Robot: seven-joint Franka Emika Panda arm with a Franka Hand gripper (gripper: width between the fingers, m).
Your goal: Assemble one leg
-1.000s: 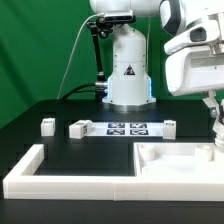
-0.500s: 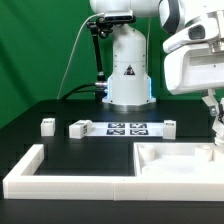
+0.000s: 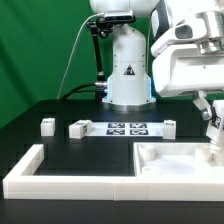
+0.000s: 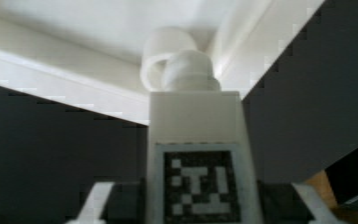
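My gripper will let go of the leg upright in the far corner of the large white tray-like part (image 3: 216,160) (image 4: 169,44) that is below it.
My gripper (image 3: 211,128) is at the exterior view's right, over the far right corner of the large white tray-like part (image 3: 175,160). It is shut on a leg (image 3: 213,138). In the wrist view the leg (image 4: 197,120) stands between my fingers (image 4: 96,205), its black-and-white tag facing the camera and its rounded threaded end pointing at the tray-like part's corner (image 4: 87,60). Three more legs lie on the table: two at the exterior view's left (image 3: 46,125) (image 3: 78,128) and one right of the marker board (image 3: 169,125).
The marker board (image 3: 128,128) lies at the table's middle back. A long white L-shaped wall (image 3: 40,170) runs along the front and left. The robot base (image 3: 128,70) stands behind the board.
The arm's wrist has shifted toward the exterior view's left and sits larger in view. The held leg stays near the tray-like part's far right corner.
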